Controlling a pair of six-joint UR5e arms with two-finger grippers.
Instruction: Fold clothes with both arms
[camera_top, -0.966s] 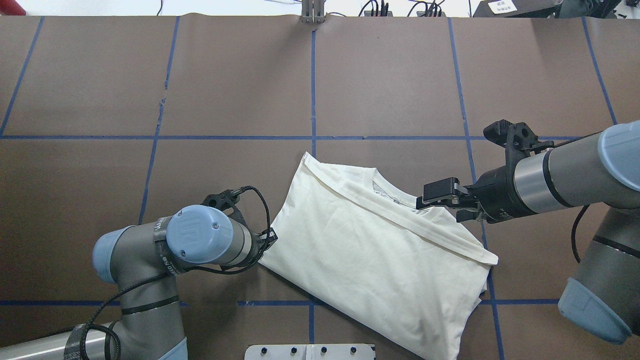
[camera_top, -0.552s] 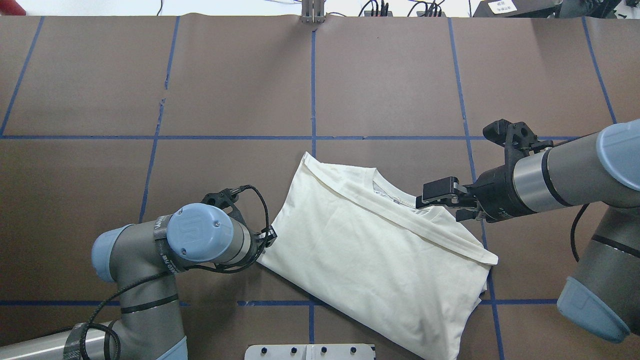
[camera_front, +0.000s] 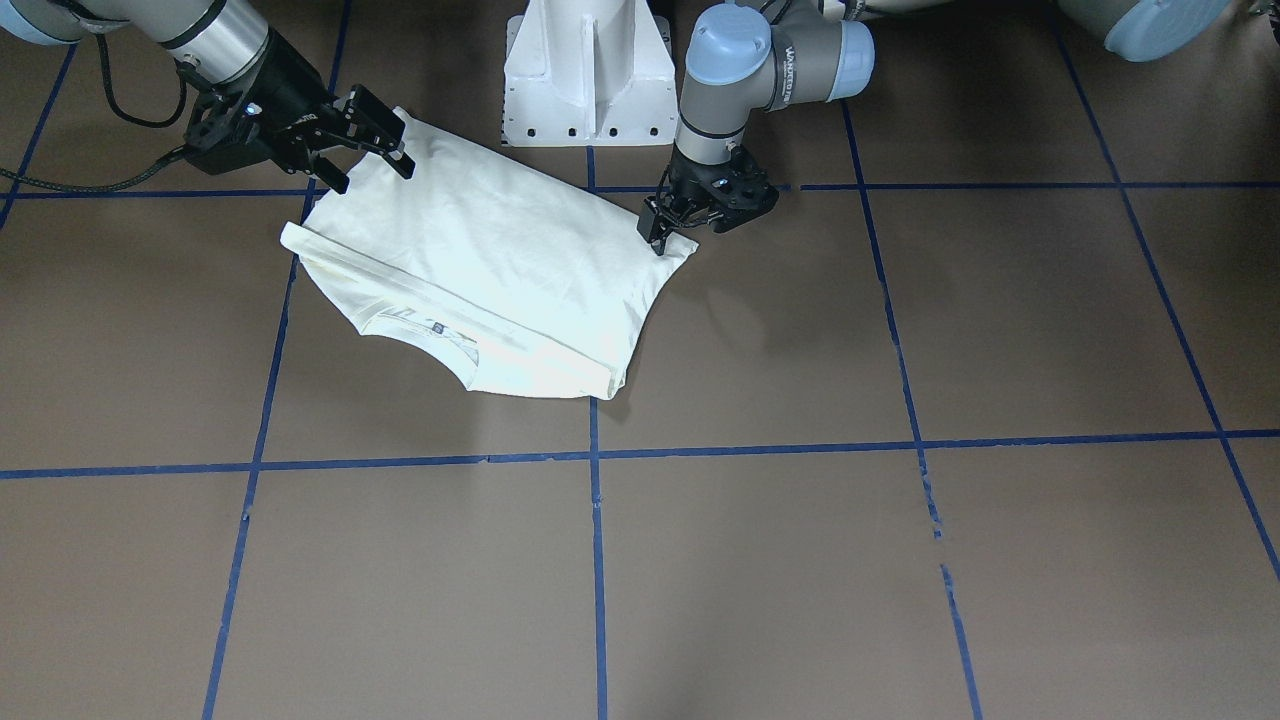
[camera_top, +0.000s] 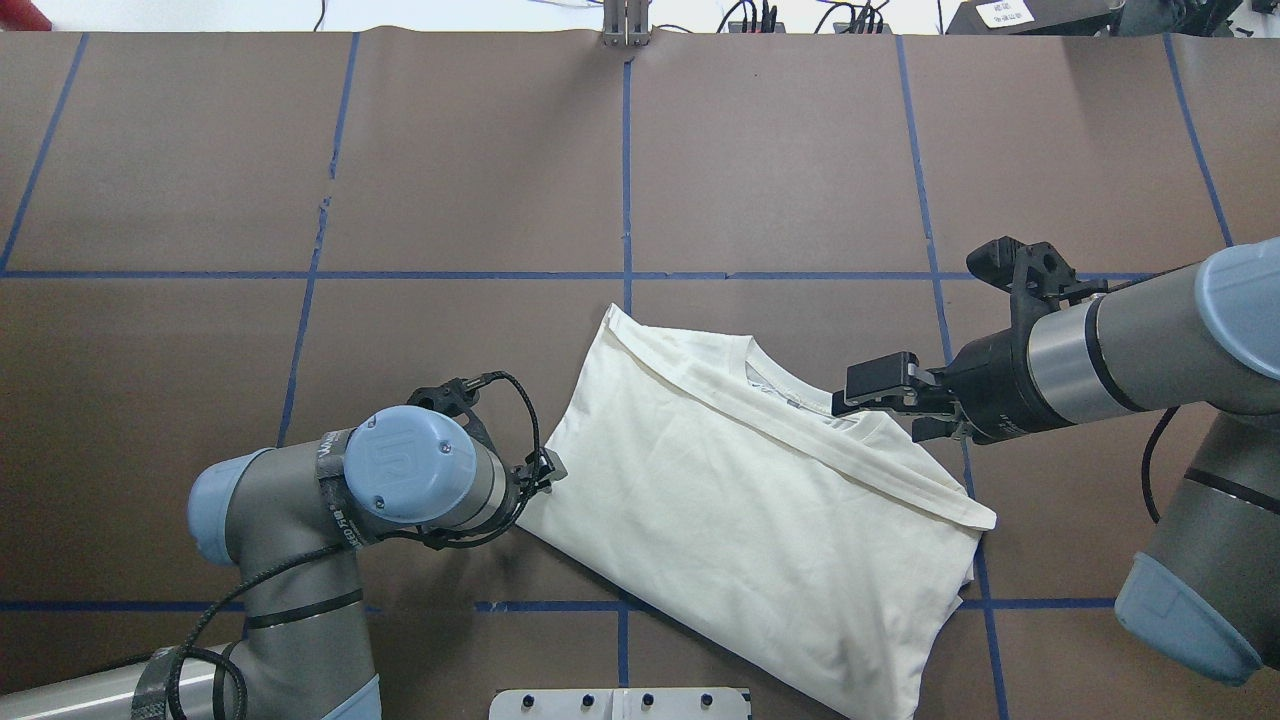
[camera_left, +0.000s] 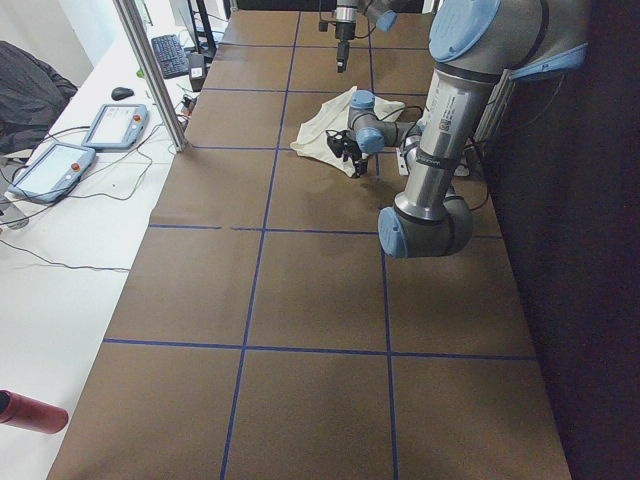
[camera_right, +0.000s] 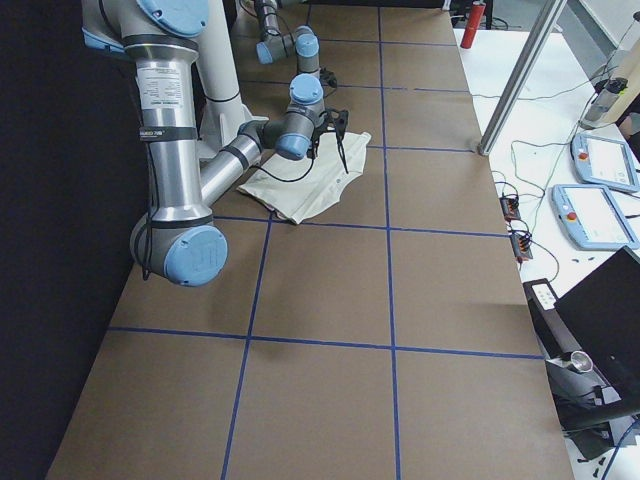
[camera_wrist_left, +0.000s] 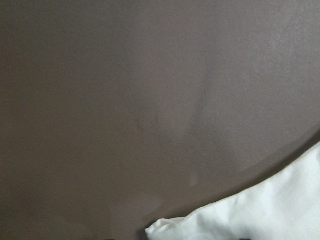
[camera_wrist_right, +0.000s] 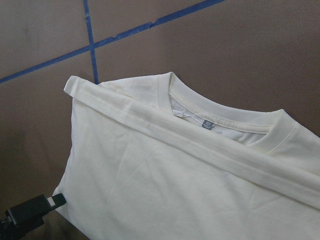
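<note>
The cream-white shirt sits at a slant to the blue tape lines, so my left gripper will pinch the shirt's corner tip (camera_front: 690, 245) and pull the shirt round until it is square, before folding.
The cream-white shirt (camera_top: 740, 500) lies folded and plain side up on the brown table, with its collar (camera_top: 790, 398) toward the far side. It also shows in the front view (camera_front: 480, 260) and the right wrist view (camera_wrist_right: 150, 175). My right gripper (camera_top: 882, 410) is open and empty, well above the shoulder beside the collar (camera_front: 375, 178). My left gripper (camera_top: 548, 468) points down at the shirt's left edge near a corner (camera_front: 660, 238). Its fingers are wide open and do not hold the cloth. The left wrist view shows only a shirt corner (camera_wrist_left: 260, 215).
The white pedestal base (camera_front: 585, 70) stands just behind the shirt. Blue tape lines (camera_top: 626, 170) mark squares on the brown table cover (camera_top: 450, 150). Tablets and cables lie on the white bench beside the table (camera_left: 90, 140).
My left wrist has turned and shifted slightly toward the shirt's edge. The right arm and the shirt have not moved.
</note>
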